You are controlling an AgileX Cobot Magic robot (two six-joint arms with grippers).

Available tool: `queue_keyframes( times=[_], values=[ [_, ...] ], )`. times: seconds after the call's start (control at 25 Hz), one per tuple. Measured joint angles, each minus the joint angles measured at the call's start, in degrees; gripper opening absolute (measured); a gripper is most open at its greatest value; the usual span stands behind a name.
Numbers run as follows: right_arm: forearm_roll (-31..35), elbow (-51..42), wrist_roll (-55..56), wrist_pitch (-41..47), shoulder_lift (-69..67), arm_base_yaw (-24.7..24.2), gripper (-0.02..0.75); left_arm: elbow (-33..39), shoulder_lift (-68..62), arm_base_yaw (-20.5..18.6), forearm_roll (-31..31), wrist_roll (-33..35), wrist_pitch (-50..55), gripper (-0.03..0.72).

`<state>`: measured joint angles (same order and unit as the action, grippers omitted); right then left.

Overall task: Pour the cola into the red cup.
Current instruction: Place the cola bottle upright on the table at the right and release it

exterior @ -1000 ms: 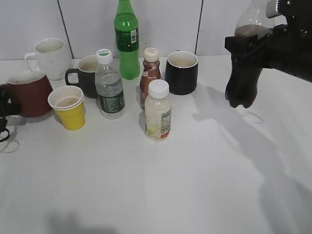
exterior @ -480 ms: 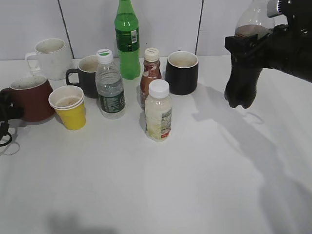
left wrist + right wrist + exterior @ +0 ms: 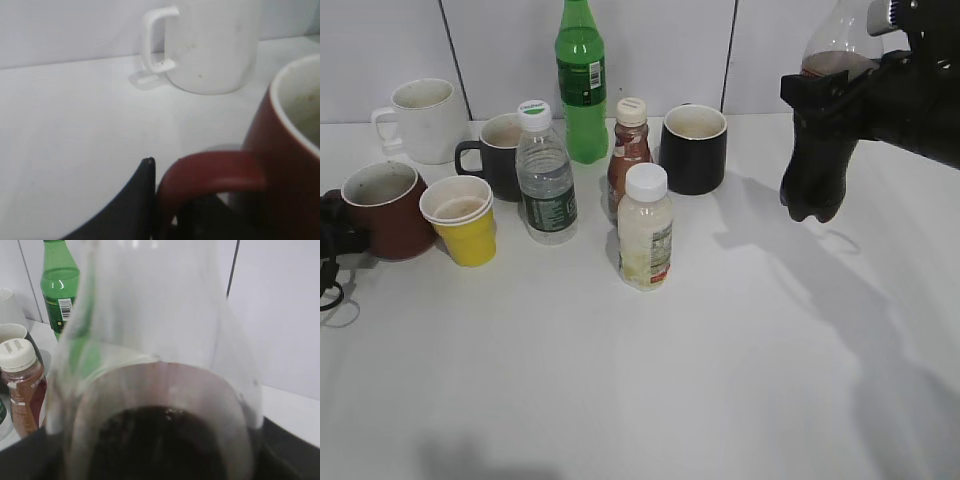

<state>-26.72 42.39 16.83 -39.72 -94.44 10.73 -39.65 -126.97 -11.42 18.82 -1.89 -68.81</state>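
Observation:
My right gripper is holding the cola bottle. It will set the bottle down on the bare table (image 3: pixel 781 246) below, diagonally in front of the black mug.
The red cup (image 3: pixel 388 210) stands upright at the table's left edge, beside the yellow paper cup. My left gripper (image 3: pixel 330 225) is opening around its side handle. The left wrist view shows a black finger (image 3: pixel 145 200) at the handle of the red cup (image 3: pixel 285 165). My right gripper (image 3: pixel 840 95) is shut on the cola bottle (image 3: pixel 817 170) and holds it upright, high above the table at the right. The dark cola fills its lower part. The right wrist view looks through the bottle's clear shoulder at the cola (image 3: pixel 160 440). The bottle's cap and label are out of view.
A white mug (image 3: pixel 420 118), dark grey mug (image 3: pixel 495 150), yellow paper cup (image 3: pixel 460 220), water bottle (image 3: pixel 545 175), green bottle (image 3: pixel 580 80), small brown bottle (image 3: pixel 628 155), white-capped bottle (image 3: pixel 645 230) and black mug (image 3: pixel 693 148) stand across the back and middle.
The red cup has shifted slightly right and toward the front in the left gripper and now sits level. The cola bottle has stayed almost still.

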Motion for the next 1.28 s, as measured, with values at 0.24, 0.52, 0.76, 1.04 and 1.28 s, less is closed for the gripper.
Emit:
queue_keyframes(
  times=[0.24,0.52,0.76,1.04,1.28],
  values=[
    [-0.06,0.0,0.06,0.0,0.0,0.0,0.474,2.41,1.39,0.0,0.06,-0.22,-0.17,0.129],
    [-0.06,0.0,0.06,0.0,0.0,0.0,0.474,3.11,2.55,0.0,0.11,-0.22,-0.06,0.267],
    [-0.06,0.0,0.06,0.0,0.0,0.0,0.474,7.35,4.6,0.0,-1.64,-0.22,-0.4,0.322],
    [-0.06,0.0,-0.01,-0.11,-0.01,0.0,0.474,15.44,10.15,0.0,-2.36,-0.22,-0.5,0.319],
    [3.66,0.0,-4.81,-7.45,-5.79,0.0,0.474,24.53,18.74,0.0,-0.64,-0.27,-0.53,0.318]
  ],
)
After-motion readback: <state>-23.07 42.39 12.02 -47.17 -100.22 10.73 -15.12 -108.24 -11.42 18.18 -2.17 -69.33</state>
